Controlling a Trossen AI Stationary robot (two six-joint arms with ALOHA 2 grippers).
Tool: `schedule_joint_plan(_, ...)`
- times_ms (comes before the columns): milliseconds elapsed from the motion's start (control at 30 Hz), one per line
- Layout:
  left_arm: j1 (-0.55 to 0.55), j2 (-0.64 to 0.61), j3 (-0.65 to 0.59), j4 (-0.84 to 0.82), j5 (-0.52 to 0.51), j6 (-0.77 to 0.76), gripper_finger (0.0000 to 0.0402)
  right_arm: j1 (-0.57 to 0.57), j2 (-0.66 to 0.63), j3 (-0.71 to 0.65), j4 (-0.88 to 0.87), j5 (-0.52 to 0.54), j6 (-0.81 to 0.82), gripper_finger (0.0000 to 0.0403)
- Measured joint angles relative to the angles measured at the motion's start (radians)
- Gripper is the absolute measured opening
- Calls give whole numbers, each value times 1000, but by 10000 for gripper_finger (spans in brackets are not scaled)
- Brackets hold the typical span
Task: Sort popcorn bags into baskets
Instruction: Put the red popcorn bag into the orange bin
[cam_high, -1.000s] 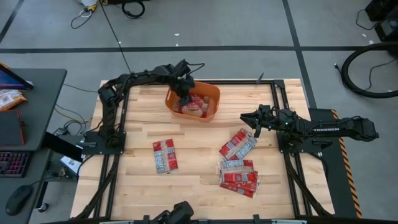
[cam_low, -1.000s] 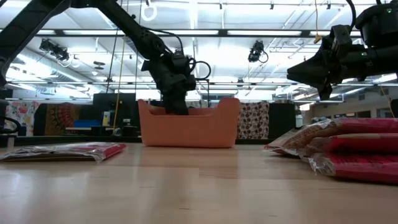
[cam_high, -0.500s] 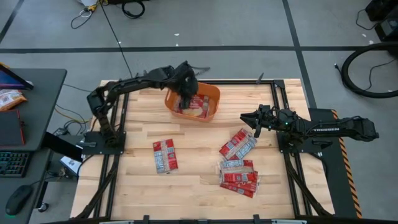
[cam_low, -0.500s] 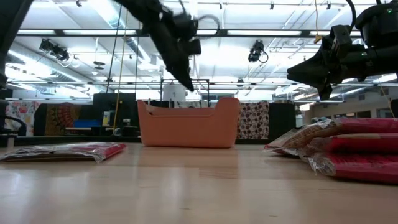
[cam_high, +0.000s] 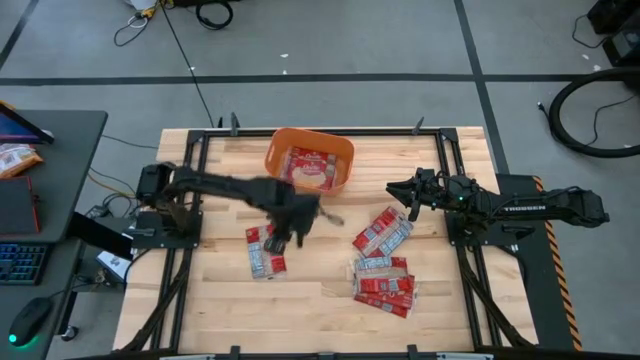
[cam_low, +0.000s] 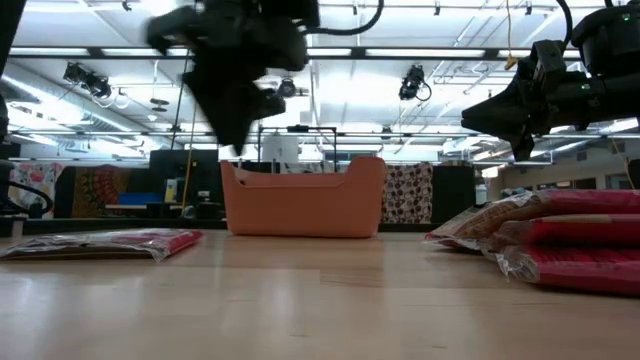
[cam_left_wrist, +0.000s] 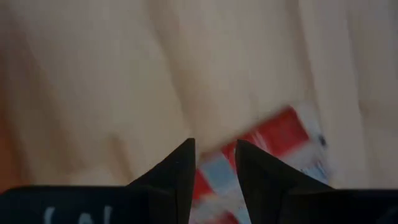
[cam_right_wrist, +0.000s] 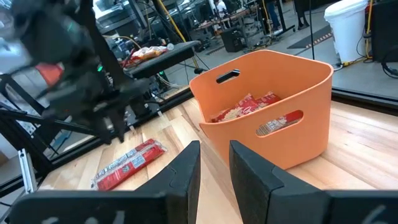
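Note:
The left gripper on my body will close on the long red edge (cam_high: 280, 258) (cam_left_wrist: 231, 149) of the single popcorn bag, on the side toward the middle of the table.
The orange basket (cam_high: 340, 152) stands at the table's far edge with red popcorn bags (cam_high: 309, 169) lying inside; it also shows in the low view (cam_low: 303, 205) and the right wrist view (cam_right_wrist: 273, 99). One red bag (cam_high: 262, 255) lies flat left of the middle and shows under my left fingers (cam_left_wrist: 280, 134). Several more bags (cam_high: 383, 258) lie overlapping on the right. My left gripper (cam_high: 290, 228) hovers above the table beside the single bag, narrowly open (cam_left_wrist: 214, 155), holding nothing. My right gripper (cam_high: 397, 190) waits above the right-hand bags, narrowly open (cam_right_wrist: 214, 158).
Bare wood lies between the basket and the bags and along the near edge. A dark frame (cam_high: 445, 170) borders the table's left and right sides. The stacked bags loom at the right in the low view (cam_low: 560, 245).
My left gripper has risen out of the basket and swung fast toward the near edge, arriving above the single bag left of the middle. A bag stays in the basket where the gripper was.

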Motion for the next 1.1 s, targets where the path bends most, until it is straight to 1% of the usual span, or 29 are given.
schedule_joint_plan(67,-63,0,-26,-21,-49,-31,121,0,0,0,0,0,0,90)
schedule_joint_plan(167,-145,0,-61,-41,-149,-37,121,0,0,0,0,0,0,90)
schedule_joint_plan(233,-186,0,-76,-35,-234,-65,121,0,0,0,0,0,0,90)
schedule_joint_plan(300,-201,0,-87,-38,-267,-70,121,0,0,0,0,0,0,90)
schedule_joint_plan(367,-201,0,-91,-36,-258,-71,121,0,0,0,0,0,0,90)
schedule_joint_plan(500,-173,0,-91,-23,-198,-76,121,0,0,0,0,0,0,90)
schedule_joint_plan(600,-154,1,-91,3,-196,-40,121,0,0,0,0,0,0,90)
schedule_joint_plan(700,-140,41,-70,29,-177,-15,121,0,0,0,0,0,0,90)
schedule_joint_plan(800,-139,127,-7,9,-161,15,121,0,0,0,0,0,0,90)
schedule_joint_plan(900,-150,209,62,-88,-157,83,121,0,0,0,0,0,0,90)
schedule_joint_plan(967,-155,240,90,-148,-157,152,121,0,0,0,1,0,0,90)
schedule_joint_plan(1100,-153,258,99,-168,-159,274,121,0,0,0,1,0,0,90)
